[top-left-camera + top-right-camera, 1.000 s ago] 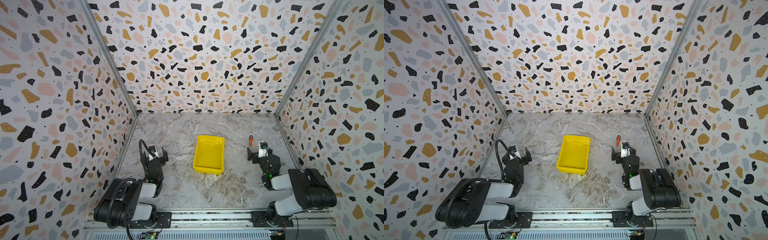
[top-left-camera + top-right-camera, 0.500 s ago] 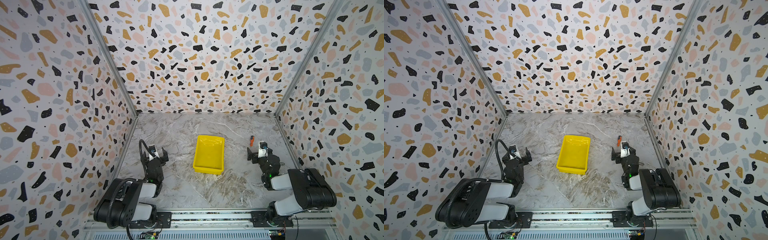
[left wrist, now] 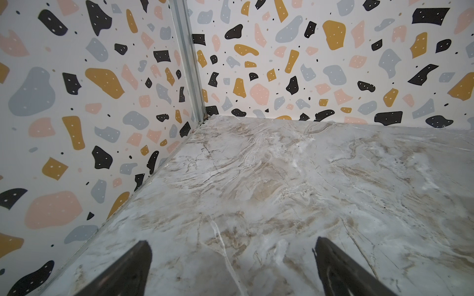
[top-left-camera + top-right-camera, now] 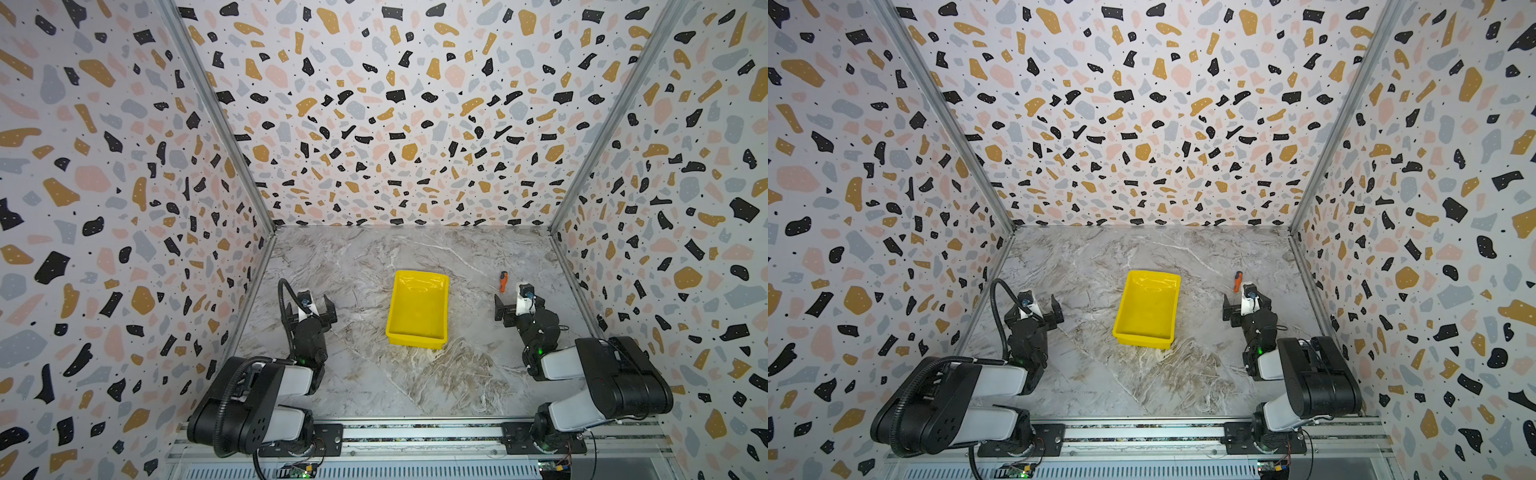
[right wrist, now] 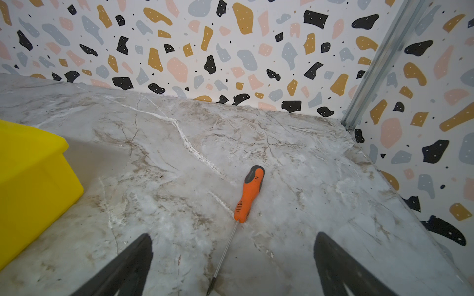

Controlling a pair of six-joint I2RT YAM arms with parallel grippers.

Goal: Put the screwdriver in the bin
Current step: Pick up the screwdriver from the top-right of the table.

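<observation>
The screwdriver has a thin metal rod. Next, my right gripper closes beyond it on the middle of the orange handle (image 4: 503,281) (image 5: 250,193).
The screwdriver (image 5: 250,194) lies flat on the marble floor, orange handle away from my right gripper (image 5: 233,238). Its thin shaft runs back between that gripper's open fingers, and nothing touches it. In both top views the screwdriver (image 4: 503,281) (image 4: 1237,280) sits just beyond the right gripper (image 4: 519,305) (image 4: 1246,305), to the right of the yellow bin (image 4: 417,307) (image 4: 1148,307). The bin (image 5: 30,179) holds nothing. My left gripper (image 3: 232,243) (image 4: 308,309) (image 4: 1034,309) hovers open over bare floor left of the bin.
Terrazzo-patterned walls close the marble floor (image 4: 374,382) on three sides; the back wall stands well behind the screwdriver, the right wall to its right. A metal rail (image 4: 415,432) with both arm bases runs along the front edge.
</observation>
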